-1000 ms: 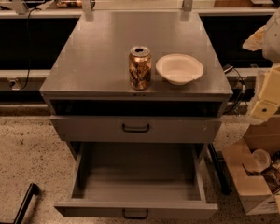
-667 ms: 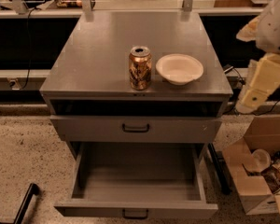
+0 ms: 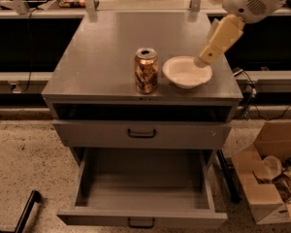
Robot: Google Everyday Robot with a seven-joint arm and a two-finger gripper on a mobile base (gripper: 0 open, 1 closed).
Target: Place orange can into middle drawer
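Next, the gripper grasps the upper part of the orange can (image 3: 147,65), below its silver top, beside the white bowl.
The orange can (image 3: 146,71) stands upright on the grey cabinet top (image 3: 102,57), near its front edge, silver top showing. My gripper (image 3: 202,60) hangs at the end of the cream arm coming in from the upper right. It is above the right rim of the white bowl (image 3: 186,73), to the right of the can and apart from it. The middle drawer (image 3: 143,186) is pulled out wide below, its flat grey floor bare, with a dark bar handle on its front.
A twin grey drawer (image 3: 141,133) above the open one shows only its front panel, under a dark open slot. A cardboard box (image 3: 266,178) with clutter sits on the floor at the right. A dark leg (image 3: 26,210) stands at the bottom left.
My arm has swung up and to the left, from beside the cabinet's right side to over the cabinet top at the bowl. The can, the bowl and the drawers have not moved.
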